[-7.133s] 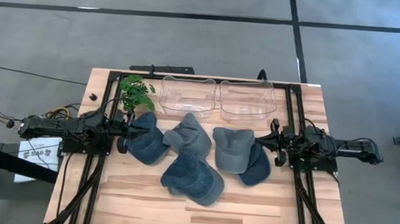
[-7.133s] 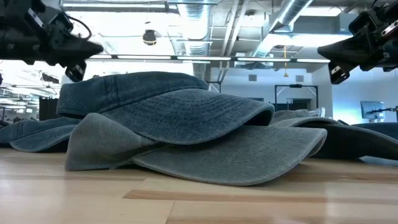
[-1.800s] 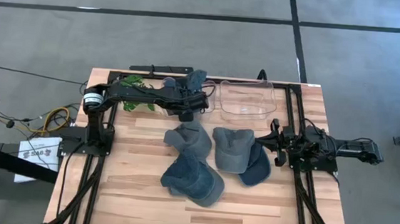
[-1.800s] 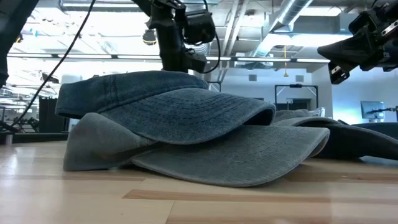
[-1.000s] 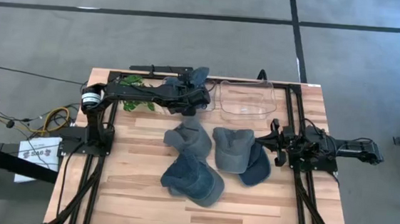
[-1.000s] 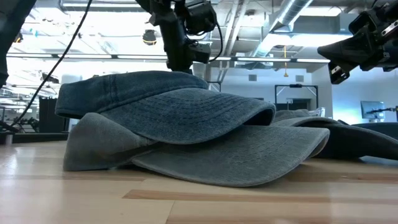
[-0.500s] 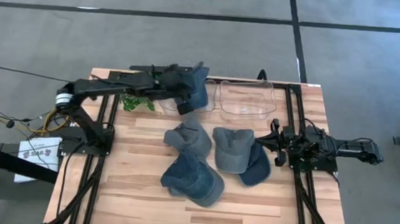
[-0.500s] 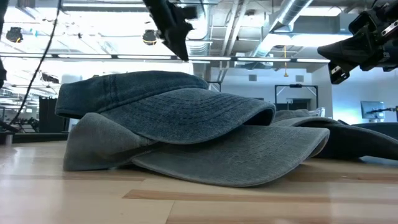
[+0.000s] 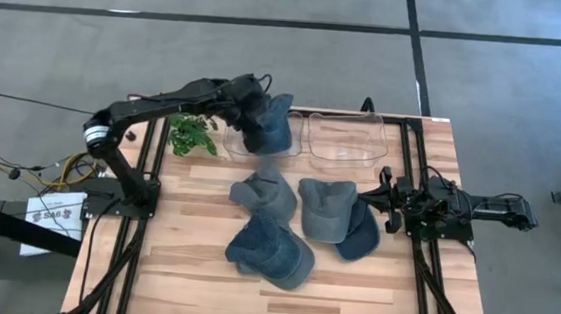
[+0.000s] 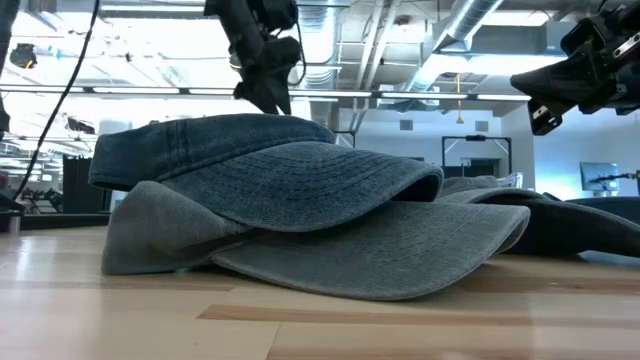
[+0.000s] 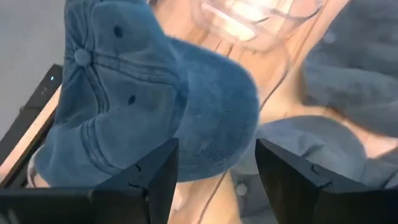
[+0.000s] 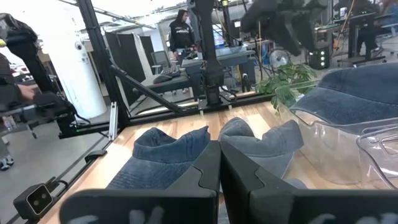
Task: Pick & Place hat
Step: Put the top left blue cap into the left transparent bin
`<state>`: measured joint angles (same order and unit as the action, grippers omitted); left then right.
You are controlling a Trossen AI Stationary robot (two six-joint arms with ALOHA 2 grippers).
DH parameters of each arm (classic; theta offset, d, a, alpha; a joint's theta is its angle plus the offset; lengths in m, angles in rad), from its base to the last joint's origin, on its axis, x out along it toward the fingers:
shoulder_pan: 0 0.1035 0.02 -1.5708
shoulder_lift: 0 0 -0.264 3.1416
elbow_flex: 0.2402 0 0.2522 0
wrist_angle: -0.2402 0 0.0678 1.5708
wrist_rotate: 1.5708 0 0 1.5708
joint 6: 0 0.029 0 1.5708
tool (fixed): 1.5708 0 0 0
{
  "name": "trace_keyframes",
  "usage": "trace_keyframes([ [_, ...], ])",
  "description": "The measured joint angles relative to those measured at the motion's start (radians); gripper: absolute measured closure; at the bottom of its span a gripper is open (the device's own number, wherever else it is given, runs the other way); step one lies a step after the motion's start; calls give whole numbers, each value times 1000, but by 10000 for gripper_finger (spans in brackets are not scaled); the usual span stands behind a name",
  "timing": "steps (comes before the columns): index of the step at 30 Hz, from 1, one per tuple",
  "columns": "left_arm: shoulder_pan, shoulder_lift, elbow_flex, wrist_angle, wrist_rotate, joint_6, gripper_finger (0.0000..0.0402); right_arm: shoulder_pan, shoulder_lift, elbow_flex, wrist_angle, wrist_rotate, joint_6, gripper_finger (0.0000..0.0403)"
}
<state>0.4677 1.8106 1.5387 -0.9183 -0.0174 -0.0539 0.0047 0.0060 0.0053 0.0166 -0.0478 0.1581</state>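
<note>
I will close my left gripper on the hat's front (image 11: 152, 121) and press it in before leaving, because the blue hat's top sticks out over the clear bin's far rim.
A blue denim hat (image 9: 277, 127) lies crown up in the left clear bin (image 9: 237, 142) at the table's far side. My left gripper (image 9: 259, 125) hangs just above it, pointing steeply down. In the left wrist view its fingers stand half open (image 11: 214, 162) over the hat (image 11: 155, 106) without touching it. Several more denim hats (image 9: 273, 252) lie heaped in the middle of the table. My right gripper (image 9: 383, 195) waits shut at the table's right side, level, fingers together (image 12: 219, 168).
A second clear bin (image 9: 344, 140) stands to the right of the first. A small green plant (image 9: 190, 135) stands by the bin's left side. The heaped hats (image 10: 300, 200) fill the low view. Bare wood lies along the near edge (image 9: 269, 302).
My left gripper has opened and let go of the blue hat, which has dropped to lie in the left bin. The gripper has risen, rolled about its wrist and drawn toward the far side.
</note>
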Motion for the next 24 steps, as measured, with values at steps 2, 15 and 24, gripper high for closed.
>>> trace_keyframes([
  [2, 5, 27, 24, -1, -2, 31, 192, 0, 0, 0, 0, 0, 0, 403],
  [15, 2, 269, 257, -122, -134, 144, 250, 0, 0, 0, 0, 0, 0, 403],
  [24, 3, 354, 366, -219, -157, 188, 363, 0, 0, 0, 0, 0, 0, 403],
])
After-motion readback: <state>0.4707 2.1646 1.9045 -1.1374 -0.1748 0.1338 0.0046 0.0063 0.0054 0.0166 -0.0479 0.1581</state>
